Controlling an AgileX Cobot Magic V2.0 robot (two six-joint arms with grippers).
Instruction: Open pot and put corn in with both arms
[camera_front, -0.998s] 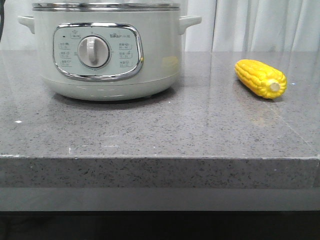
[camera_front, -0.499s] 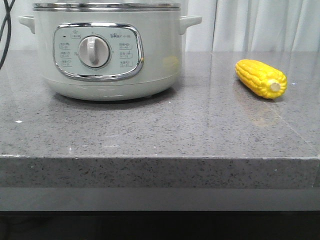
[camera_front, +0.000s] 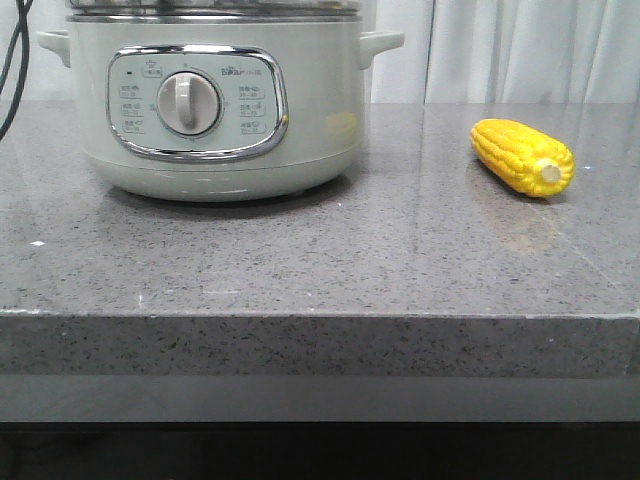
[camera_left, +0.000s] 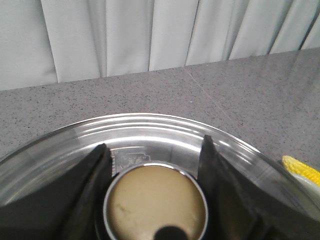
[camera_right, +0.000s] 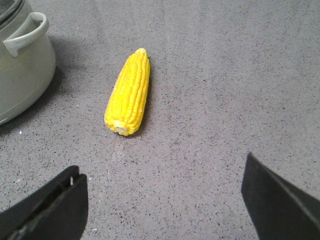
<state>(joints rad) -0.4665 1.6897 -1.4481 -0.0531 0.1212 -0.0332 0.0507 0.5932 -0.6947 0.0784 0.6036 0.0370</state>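
Observation:
Next, my right gripper goes to the middle of the yellow corn (camera_front: 521, 154) (camera_right: 129, 93), behind its stub end, and closes there across both sides.
The pale grey-green pot (camera_front: 215, 100) stands at the back left of the counter, its top cut off by the front view. Its glass lid (camera_left: 150, 125) lies on it. My left gripper (camera_left: 155, 145) is over the lid, its two dark fingers (camera_left: 95, 175) pressed against either side of the round beige lid knob (camera_left: 156, 205). The yellow corn (camera_front: 522, 157) lies on the counter to the right of the pot, stub end forward. My right gripper (camera_right: 165, 200) is open and empty above the counter, a little short of the corn (camera_right: 129, 95).
The grey speckled counter (camera_front: 320, 260) has a front edge close to the camera. White curtains (camera_front: 520, 50) hang behind. A black cable (camera_front: 12, 70) hangs at the far left beside the pot. A pot handle (camera_right: 25, 32) shows near the corn.
The black cable has come further into the top left of the front view. The lid rim at the pot's top looks slightly shifted. The corn has not moved.

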